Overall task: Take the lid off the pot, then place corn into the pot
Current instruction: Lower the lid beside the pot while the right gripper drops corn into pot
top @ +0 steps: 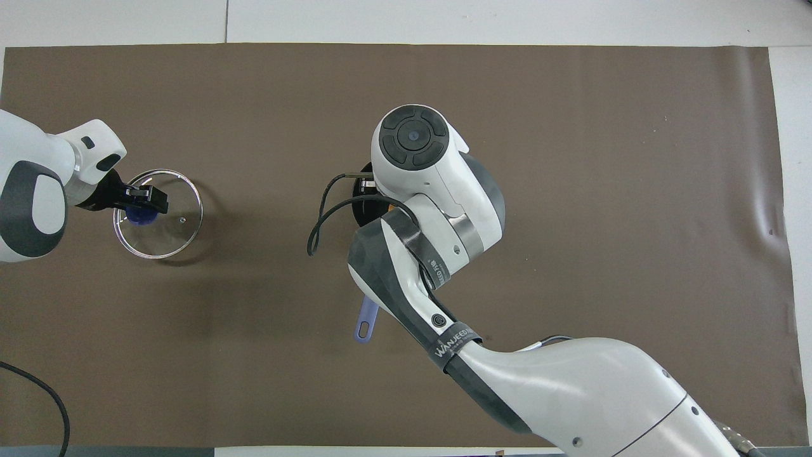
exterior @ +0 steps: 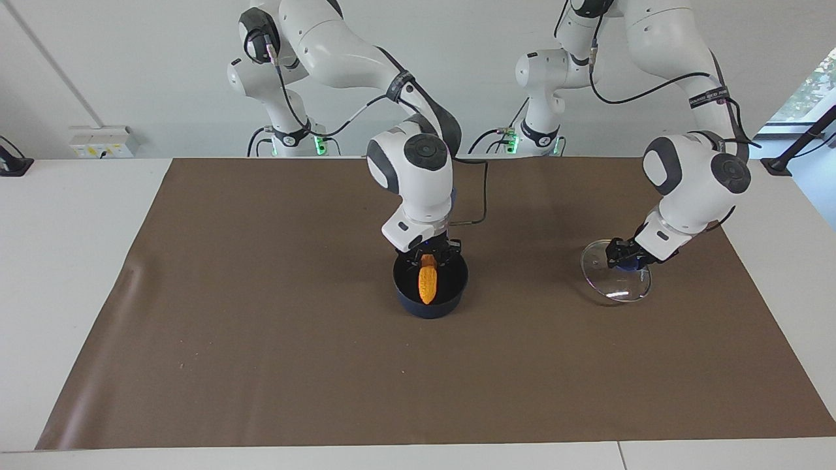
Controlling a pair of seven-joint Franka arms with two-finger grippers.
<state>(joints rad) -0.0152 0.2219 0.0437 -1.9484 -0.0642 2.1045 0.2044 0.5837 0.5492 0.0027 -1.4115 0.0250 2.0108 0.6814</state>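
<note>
The robot will lay the glass lid flat on the brown mat [top: 163,221] below its left gripper, well away from the pot.
The dark navy pot [exterior: 450,301] stands mid-mat; in the overhead view only a sliver of it [top: 361,216] and its blue-purple handle [top: 366,324] show under the right arm. My right gripper [exterior: 429,256] is over the pot, open around the yellow-orange corn [exterior: 428,282], which lies inside the pot. The glass lid [exterior: 617,282] is held above the mat toward the left arm's end, also in the overhead view [top: 162,228]. My left gripper [exterior: 622,256] is shut on its blue knob [top: 141,216].
A brown mat [exterior: 261,326] covers the table, with white table edges around it. A black cable [top: 317,222] loops beside the right wrist. Nothing else lies on the mat.
</note>
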